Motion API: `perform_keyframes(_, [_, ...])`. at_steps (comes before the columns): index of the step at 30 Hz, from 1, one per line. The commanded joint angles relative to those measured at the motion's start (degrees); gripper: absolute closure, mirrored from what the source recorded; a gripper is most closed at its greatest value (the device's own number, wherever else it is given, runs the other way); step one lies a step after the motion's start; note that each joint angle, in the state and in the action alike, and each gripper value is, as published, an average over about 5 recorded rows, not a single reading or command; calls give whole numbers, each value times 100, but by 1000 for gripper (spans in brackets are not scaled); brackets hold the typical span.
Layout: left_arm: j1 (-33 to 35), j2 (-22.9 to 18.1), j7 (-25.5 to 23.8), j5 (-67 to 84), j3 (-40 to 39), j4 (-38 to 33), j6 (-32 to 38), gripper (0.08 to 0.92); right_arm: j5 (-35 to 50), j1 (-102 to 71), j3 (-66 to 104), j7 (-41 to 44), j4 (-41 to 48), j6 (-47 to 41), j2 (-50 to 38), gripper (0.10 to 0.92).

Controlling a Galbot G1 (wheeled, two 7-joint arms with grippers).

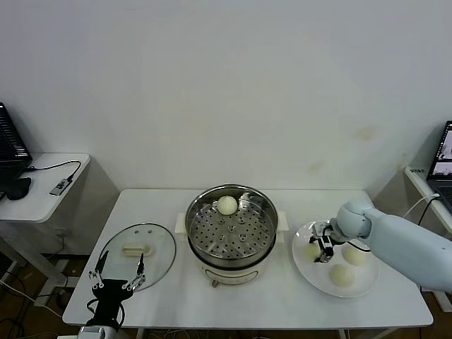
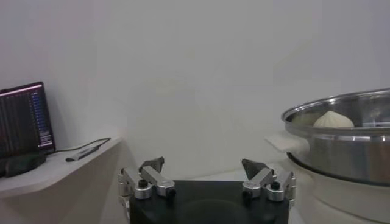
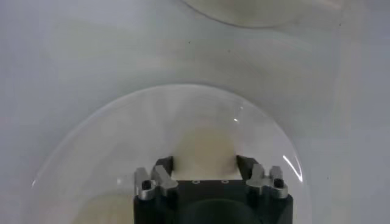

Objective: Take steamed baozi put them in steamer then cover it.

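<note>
Next, my right gripper releases the baozi on the perforated tray [image 1: 207, 224] next to the first baozi, toward the side of the glass lid. The baozi it holds still rests on the white plate.
The steamer [image 1: 271, 212] stands mid-table with one baozi [image 1: 227, 205] on its perforated tray, at the far side. Three more baozi lie on a white plate [image 1: 311, 274] to its right. My right gripper [image 1: 322, 248] reaches down onto the plate and is shut on the leftmost baozi [image 1: 311, 250]. In the right wrist view this baozi [image 3: 204, 146] fills the gap between the fingers of the right gripper [image 3: 204, 163], still resting on the plate [image 3: 91, 152]. My left gripper [image 1: 117, 272] hangs open and empty at the front left. The left wrist view shows the left gripper [image 2: 203, 164] beside the steamer [image 2: 341, 146].
A clear glass lid [image 1: 164, 251] with a cream handle lies flat left of the steamer, under my left gripper. The other two baozi [image 1: 355, 254] [image 1: 342, 275] sit right of the gripped one. Side tables with laptops stand at both edges.
</note>
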State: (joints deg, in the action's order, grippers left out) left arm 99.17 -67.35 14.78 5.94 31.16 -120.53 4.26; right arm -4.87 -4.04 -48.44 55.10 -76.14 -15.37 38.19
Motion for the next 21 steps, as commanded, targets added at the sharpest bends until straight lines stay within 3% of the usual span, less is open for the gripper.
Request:
perform_keyframes(1, [-3,10,-3,5,-3,-6,-4,177,87,103,0,48,-97,-15,-83,412])
perform_keyframes(12, [-80,71,-8,60,-57,-70,-16,177,1672,3111,-1782,270,-1223,-550,-937,399])
perform_keyframes(21, [-77,163,-16,90,-88,-98,-12,177,3459,5542,-3280,28,-1710,-1297,155,397])
